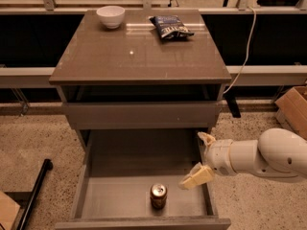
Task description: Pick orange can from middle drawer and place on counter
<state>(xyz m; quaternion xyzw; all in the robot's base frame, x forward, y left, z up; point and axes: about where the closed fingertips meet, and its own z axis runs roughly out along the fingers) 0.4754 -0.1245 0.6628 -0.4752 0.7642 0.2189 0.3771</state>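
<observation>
My gripper is to go next to the orange can's body [158,197], near the front edge of the open drawer, and close there.
The dark brown can [158,195] stands upright on the floor of the open middle drawer [115,195], near its front edge and about at its centre. My gripper [201,158] comes in from the right on a white arm and hangs over the drawer's right wall, to the right of the can and a little above it. Its two cream fingers [196,176] are spread apart and hold nothing. The glossy grey-brown counter [139,51] tops the cabinet above.
A white bowl [111,16] and a dark blue snack bag [171,27] sit at the back of the counter. A cardboard box [295,109] stands on the floor at right, a black pole [33,195] lies at lower left, and a white cable [247,47] hangs behind.
</observation>
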